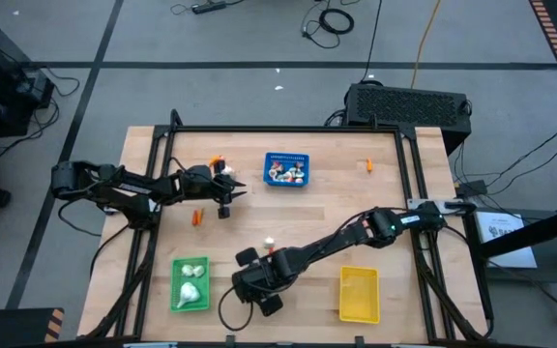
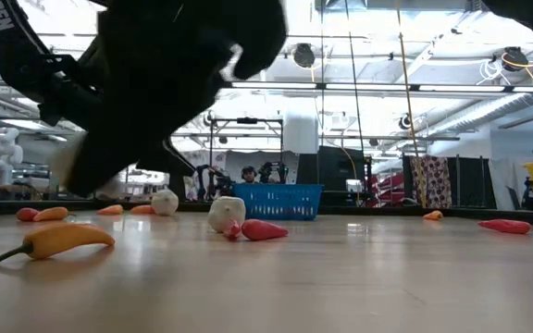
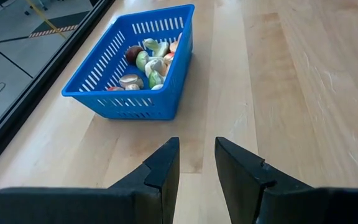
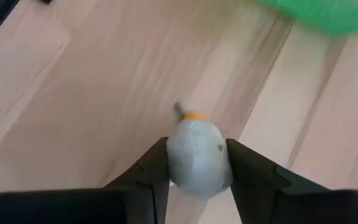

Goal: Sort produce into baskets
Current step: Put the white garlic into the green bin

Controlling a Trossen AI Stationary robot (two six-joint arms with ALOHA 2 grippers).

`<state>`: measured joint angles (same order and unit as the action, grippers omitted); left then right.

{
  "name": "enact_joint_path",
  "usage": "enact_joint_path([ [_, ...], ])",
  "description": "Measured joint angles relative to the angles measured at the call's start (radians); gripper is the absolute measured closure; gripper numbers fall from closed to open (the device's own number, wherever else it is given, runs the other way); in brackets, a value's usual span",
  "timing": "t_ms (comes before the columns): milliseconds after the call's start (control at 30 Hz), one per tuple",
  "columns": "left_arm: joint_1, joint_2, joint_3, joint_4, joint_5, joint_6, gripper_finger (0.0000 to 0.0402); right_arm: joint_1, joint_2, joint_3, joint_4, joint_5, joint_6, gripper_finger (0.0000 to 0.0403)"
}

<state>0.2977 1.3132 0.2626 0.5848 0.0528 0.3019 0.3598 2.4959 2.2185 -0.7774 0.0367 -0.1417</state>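
Next, I release the white bulb from my right gripper in the green basket [image 1: 202,286], along its side facing the yellow basket. The bulb is still above the bare wood.
My right gripper [image 4: 197,171] is shut on a plain white bulb [image 4: 197,158], above the bare wood and an orange pepper lying on it. It is near the table's front edge [image 1: 239,283], just right of the green basket [image 1: 190,283], which holds white bulbs. My left gripper [image 3: 196,165] is open and empty, a little left of the blue basket [image 3: 132,62], which is filled with mixed small pieces. It also shows in the high view [image 1: 236,188]. The yellow basket [image 1: 359,293] stands at the front right. My right gripper pinches the white bulb by its two opposite sides [image 4: 175,163] between its two fingers. The orange pepper is on the table, showing behind the bulb. The bulb looks lifted clear of the table.
Loose pieces lie on the wood: an orange one [image 1: 216,161] at the back left, an orange-red one [image 1: 197,217], a white-and-red one [image 1: 271,244] beside the right arm, and an orange one [image 1: 369,166] at the back right. The orange pepper lies near the front.
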Motion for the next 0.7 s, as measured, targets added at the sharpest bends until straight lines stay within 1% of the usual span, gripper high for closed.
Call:
enact_joint_path([
  [233, 0.000, 0.000, 0.000, -0.008, 0.000, 0.000, 0.0291, -0.041, 0.000, 0.000, 0.218, -0.001, -0.367, 0.0273],
  [367, 0.000, 0.000, 0.000, -0.023, 0.000, 0.000, 0.0291, -0.061, 0.000, 0.000, 0.361, -0.001, -0.531, 0.0273],
  [500, 0.000, 0.000, 0.000, -0.021, 0.000, 0.001, 0.0291, -0.085, 0.024, 0.001, 0.517, -0.020, -0.636, 0.0273],
  [600, 0.000, 0.000, 0.000, -0.018, 0.000, 0.002, 0.0291, -0.103, 0.063, 0.000, 0.628, -0.082, -0.680, 0.0273],
  [700, 0.000, 0.000, 0.000, -0.018, 0.000, 0.008, 0.0291, -0.119, 0.099, 0.000, 0.757, -0.158, -0.690, 0.0273],
])
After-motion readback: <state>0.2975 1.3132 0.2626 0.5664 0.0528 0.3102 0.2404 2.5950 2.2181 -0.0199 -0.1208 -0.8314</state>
